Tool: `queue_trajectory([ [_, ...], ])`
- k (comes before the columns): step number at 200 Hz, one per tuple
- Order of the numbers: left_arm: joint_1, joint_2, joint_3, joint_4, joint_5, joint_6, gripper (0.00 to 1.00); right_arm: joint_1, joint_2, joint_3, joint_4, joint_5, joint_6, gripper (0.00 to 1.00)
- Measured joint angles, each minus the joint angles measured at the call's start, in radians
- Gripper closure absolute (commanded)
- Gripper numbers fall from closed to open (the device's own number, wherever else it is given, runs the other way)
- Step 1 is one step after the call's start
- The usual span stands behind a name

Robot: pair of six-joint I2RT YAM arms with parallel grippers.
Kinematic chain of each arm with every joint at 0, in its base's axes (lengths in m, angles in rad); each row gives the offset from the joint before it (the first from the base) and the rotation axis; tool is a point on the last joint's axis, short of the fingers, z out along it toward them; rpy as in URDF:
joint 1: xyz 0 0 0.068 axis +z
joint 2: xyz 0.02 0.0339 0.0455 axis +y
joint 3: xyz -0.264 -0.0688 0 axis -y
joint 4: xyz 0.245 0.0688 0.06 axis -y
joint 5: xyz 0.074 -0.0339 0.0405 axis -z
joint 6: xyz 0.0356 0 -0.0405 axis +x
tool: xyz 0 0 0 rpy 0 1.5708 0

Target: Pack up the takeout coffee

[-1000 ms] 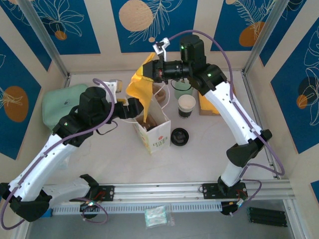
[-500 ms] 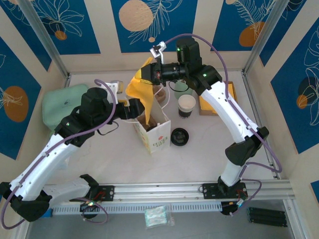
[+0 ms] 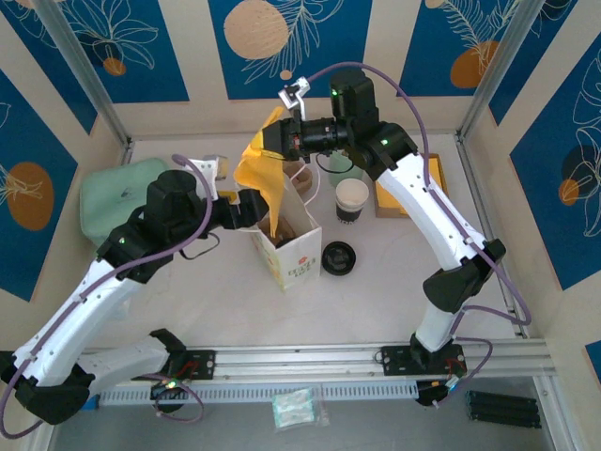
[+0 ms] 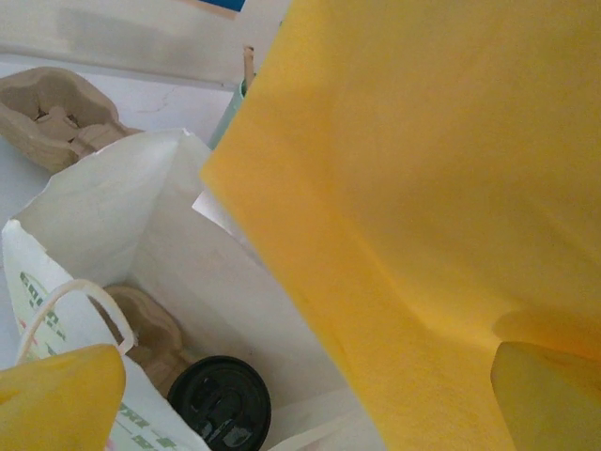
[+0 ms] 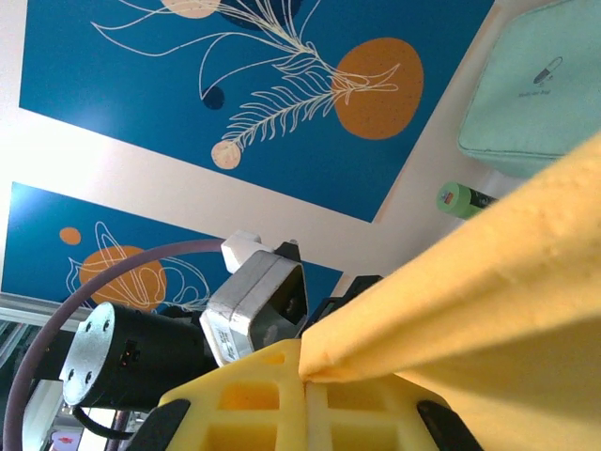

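Note:
The yellow cloth, now hanging over the bag's mouth, will drop from my right gripper inside the white paper bag [image 3: 280, 232].
The takeout coffee [image 3: 352, 200] stands upright and lidless on the table, right of a white paper bag [image 3: 293, 246]. A separate black lid [image 3: 338, 257] lies in front of the cup. My right gripper [image 3: 274, 141] is shut on the top corner of a yellow cloth [image 3: 258, 174], pinched between its fingers [image 5: 305, 381]. The cloth [image 4: 423, 207] hangs over the bag's mouth. My left gripper [image 3: 250, 208] is at the bag's left side, open. Its yellow fingertips [image 4: 56, 395] stand wide apart, with the cloth hanging between them. Low in the bag's opening [image 4: 141, 216] a black lid [image 4: 221, 406] shows beside brown pulp.
A mint-green cup [image 3: 340, 169] stands behind the coffee and a brown box [image 3: 394, 195] to its right. At the left lies a mint pouch [image 3: 113, 193], with a pulp carrier [image 4: 52, 113] near the back. Walls close in the back and both sides.
My right gripper has shifted a little left with the yellow cloth. The left arm has edged slightly away from the bag. Cup and lid have stayed put.

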Motion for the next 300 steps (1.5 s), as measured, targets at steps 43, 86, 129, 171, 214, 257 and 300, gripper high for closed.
queue_trajectory([
  [43,0.0,-0.002,-0.03,0.0,-0.005,0.003,0.01,-0.002,0.0,-0.055,0.02,0.004,-0.001,1.0],
  [86,0.0,-0.005,-0.071,0.0,-0.031,0.003,0.01,-0.015,0.0,-0.134,0.04,0.016,-0.001,1.0],
  [129,0.0,-0.008,-0.098,-0.001,-0.043,0.003,0.01,-0.031,0.0,-0.174,0.063,0.023,-0.01,0.99],
  [171,0.0,-0.012,-0.109,-0.006,-0.061,0.004,0.0,-0.034,0.0,-0.196,0.083,0.023,-0.022,0.73],
  [214,0.0,-0.012,-0.115,-0.006,-0.061,0.004,0.01,-0.033,0.0,-0.196,0.088,0.023,-0.035,0.51],
  [257,0.0,-0.012,-0.115,-0.009,-0.064,0.011,0.01,-0.033,0.0,-0.196,0.087,0.023,-0.039,0.42],
  [300,0.0,-0.012,-0.114,-0.011,-0.065,0.024,0.01,-0.034,-0.002,-0.19,0.075,0.023,-0.046,0.34],
])
